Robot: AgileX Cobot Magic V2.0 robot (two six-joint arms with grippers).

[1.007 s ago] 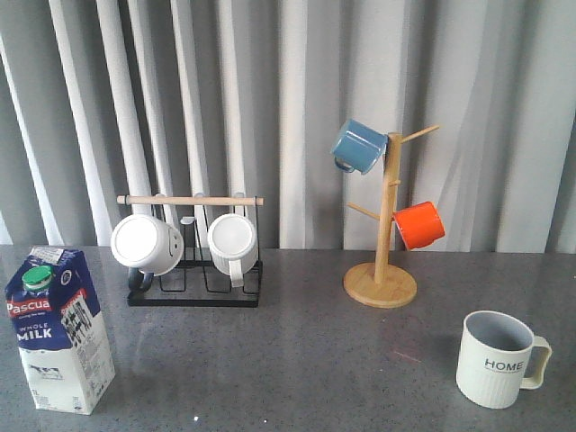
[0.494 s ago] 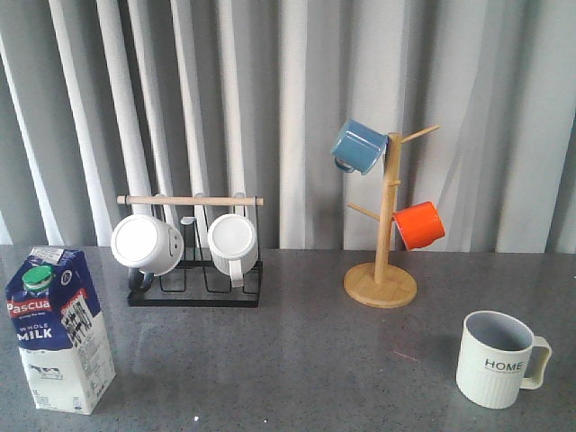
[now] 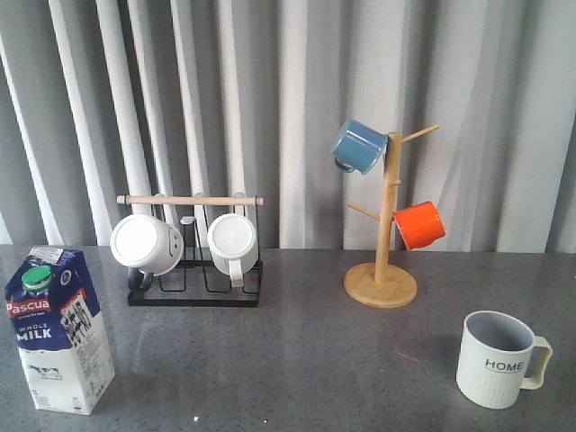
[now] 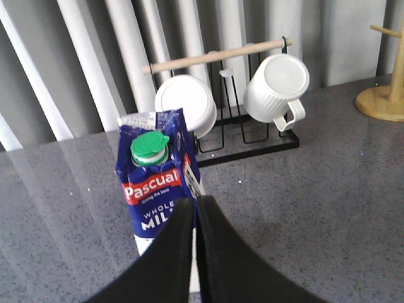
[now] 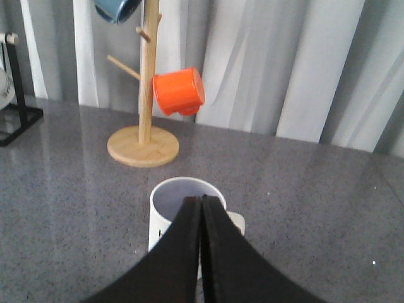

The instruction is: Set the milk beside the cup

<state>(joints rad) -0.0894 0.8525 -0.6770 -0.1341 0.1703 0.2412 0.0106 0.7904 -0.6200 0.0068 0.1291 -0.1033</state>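
The robot's right gripper should next go to the cup's handle (image 3: 541, 363) (image 5: 237, 222) and close on it, so that the cup can move closer to the milk.
The milk (image 3: 58, 328), a tall blue-and-white carton with a green cap, stands upright at the table's front left. It also shows in the left wrist view (image 4: 158, 180). The cup (image 3: 497, 358), a cream ribbed mug marked "HOME", stands at the front right, far from the milk; it shows in the right wrist view (image 5: 183, 211). My left gripper (image 4: 194, 201) is shut and empty, short of the milk. My right gripper (image 5: 201, 199) is shut and empty, short of the cup. Neither gripper shows in the front view.
A black wire rack (image 3: 193, 270) with a wooden bar holds two white mugs (image 3: 147, 244) at the back left. A wooden mug tree (image 3: 385, 225) at the back centre-right holds a blue mug (image 3: 358, 147) and an orange mug (image 3: 419, 225). Curtains hang behind.
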